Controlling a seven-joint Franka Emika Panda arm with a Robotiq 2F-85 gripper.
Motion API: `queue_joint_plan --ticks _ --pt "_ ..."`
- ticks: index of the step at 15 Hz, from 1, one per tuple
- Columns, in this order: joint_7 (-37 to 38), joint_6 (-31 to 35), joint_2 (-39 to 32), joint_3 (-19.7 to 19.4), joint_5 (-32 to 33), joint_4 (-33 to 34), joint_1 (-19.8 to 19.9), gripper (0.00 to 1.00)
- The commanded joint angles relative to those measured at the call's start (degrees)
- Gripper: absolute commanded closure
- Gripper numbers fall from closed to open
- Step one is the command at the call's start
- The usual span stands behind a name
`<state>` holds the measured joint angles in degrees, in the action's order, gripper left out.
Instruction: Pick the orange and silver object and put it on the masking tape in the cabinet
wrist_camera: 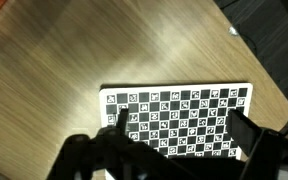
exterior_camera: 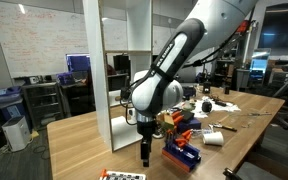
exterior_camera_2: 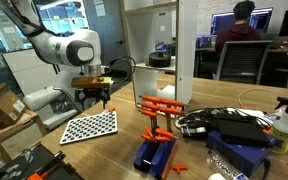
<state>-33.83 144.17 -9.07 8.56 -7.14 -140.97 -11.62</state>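
Observation:
The robot's gripper will next close on the silver end (exterior_camera: 133,176) of the orange and silver object lying at the checkerboard sheet.
My gripper (wrist_camera: 181,125) is open and empty, its two dark fingers spread over a black-and-white checkerboard sheet (wrist_camera: 184,105). In both exterior views it (exterior_camera: 144,152) (exterior_camera_2: 92,98) hangs pointing down just above the table. The white open cabinet (exterior_camera_2: 184,45) (exterior_camera: 114,85) stands behind it. A dark round object (exterior_camera_2: 161,60) lies on a cabinet shelf. The small orange and silver object lies at a corner of the checkerboard sheet. A blue rack of orange-handled tools shows, next to the gripper.
The checkerboard sheet (exterior_camera_2: 89,127) lies near the table's edge under the gripper. Cables, a dark box (exterior_camera_2: 234,125) and small items crowd the table beyond the tool rack. A person (exterior_camera_2: 242,35) sits at a desk behind.

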Motion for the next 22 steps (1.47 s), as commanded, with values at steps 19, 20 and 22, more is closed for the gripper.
queue_joint_plan --ticks 19,20,22 --pt "8.8 22.8 -29.4 5.7 14.8 13.7 3.9 0.00" --pt "8.9 22.6 -30.2 5.7 15.3 14.8 4.1 0.00" --pt "9.0 22.5 -31.6 5.6 16.1 16.4 4.1 0.00"
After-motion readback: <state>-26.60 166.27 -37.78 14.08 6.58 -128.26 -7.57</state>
